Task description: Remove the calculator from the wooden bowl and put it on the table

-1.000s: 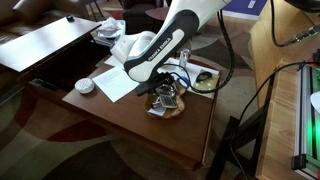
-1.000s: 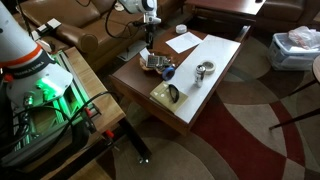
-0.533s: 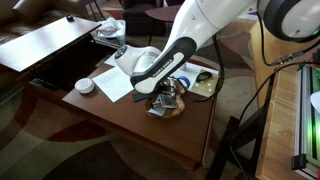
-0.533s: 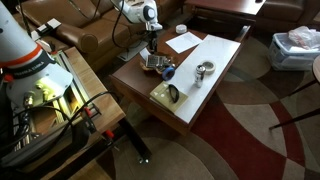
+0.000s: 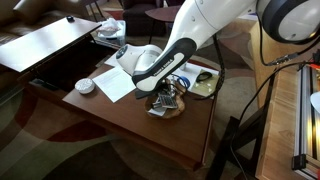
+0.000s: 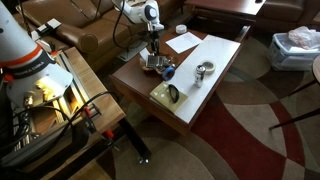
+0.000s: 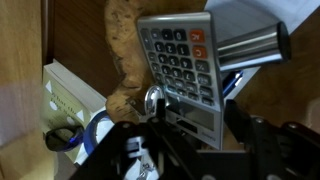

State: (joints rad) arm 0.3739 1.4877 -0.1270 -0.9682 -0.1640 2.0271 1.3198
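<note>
The robot's gripper spans the long edges of the calculator right at its display end, so it should shift and then close to pinch the calculator's front and back sides (image 7: 190, 92) before it lifts the calculator.
The grey-silver calculator (image 7: 180, 65) lies in the brown wooden bowl (image 7: 125, 40), its display end towards me. My gripper (image 7: 197, 125) is down over it, one finger at each long edge of the display end, not yet shut on it. In both exterior views the arm reaches down to the bowl (image 5: 174, 111) (image 6: 148, 69) on the dark wooden table (image 5: 120, 118) (image 6: 218, 58). There the gripper (image 5: 167, 96) (image 6: 152, 56) covers only part of the calculator.
A silver cylinder (image 7: 255, 45) (image 6: 203, 70) stands beside the bowl. A pale booklet with a round object on it (image 7: 65, 100) (image 6: 166, 93) lies close by. A white paper sheet (image 5: 118, 82) and a small white dish (image 5: 85, 86) lie further along the table.
One second ago the arm was higher and further back. It has come down over the bowl. The gripper has partly closed since then.
</note>
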